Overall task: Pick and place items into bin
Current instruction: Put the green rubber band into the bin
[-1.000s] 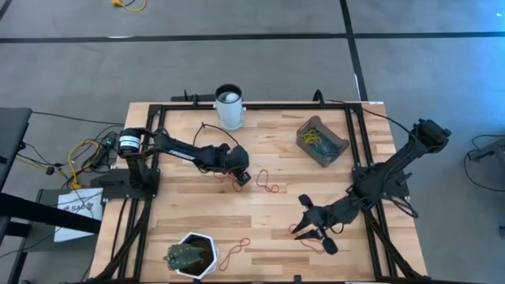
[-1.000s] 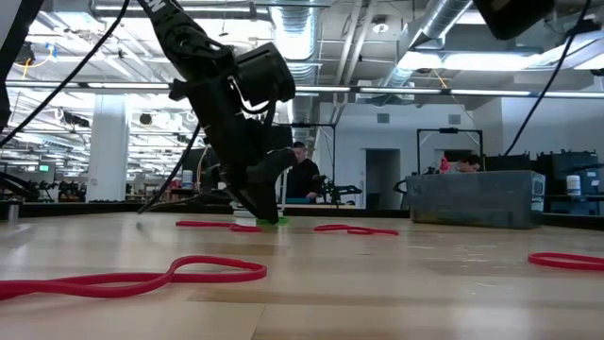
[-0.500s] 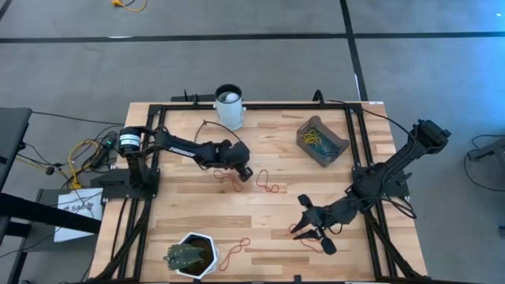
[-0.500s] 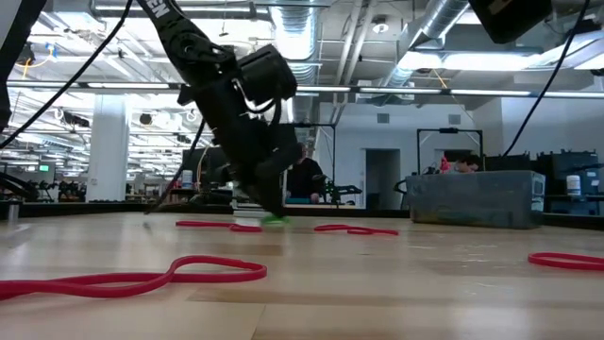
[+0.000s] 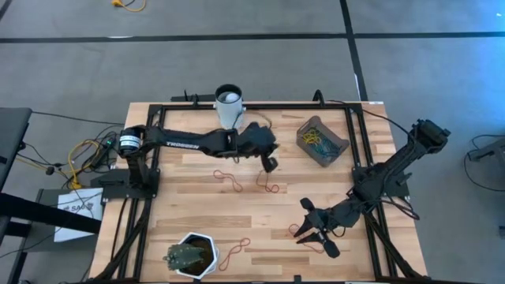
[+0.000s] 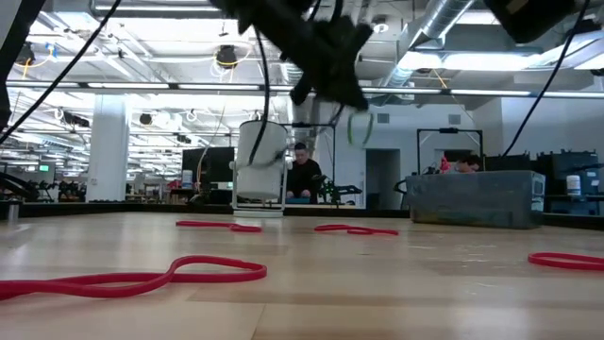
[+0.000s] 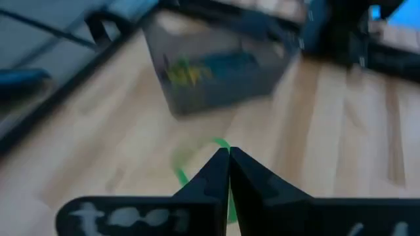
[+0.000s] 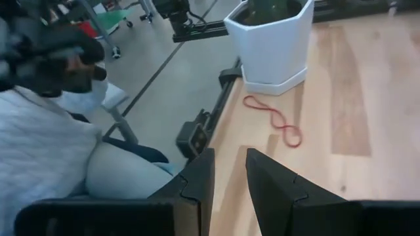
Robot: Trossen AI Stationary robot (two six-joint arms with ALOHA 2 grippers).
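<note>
My left gripper will drop the green rubber band on top of the yellow rubber bands inside the bin point(image 5: 312, 137) point(image 7: 186, 73).
My left gripper point(image 5: 270, 164) is in the air over the middle of the table, left of the bin point(image 5: 322, 140), and is shut on a green rubber band point(image 6: 359, 127). The bin is a dark translucent tray that holds several yellow, green and blue bands; it also shows in the left wrist view point(image 7: 216, 69). Red bands lie flat on the wood point(image 5: 229, 180) point(image 5: 267, 183) point(image 5: 234, 251). My right gripper point(image 5: 298, 230) is in the air near the table's front right, by another red band point(image 5: 312, 238). Its fingers are a little apart with nothing between them point(image 8: 230, 172). My left gripper pinches the green band between its two shut fingertips point(image 7: 229, 152). A short arc of the loop point(image 7: 218, 142) shows right at the tips. The fingers slant down toward the bin. The loop hangs slack below them, lifted clear of the table.
A white cylindrical cup point(image 5: 229, 106) stands at the far edge. A white hexagonal plant pot point(image 5: 193, 254) stands at the near edge. A black frame runs round the tabletop. A person point(image 8: 46, 131) sits beyond the table's near edge.
My left gripper has risen from the table and gone toward the table's right edge, toward the bin, and has shut. The green band has been lifted clear of the wood with it. The red bands lie where they were.
</note>
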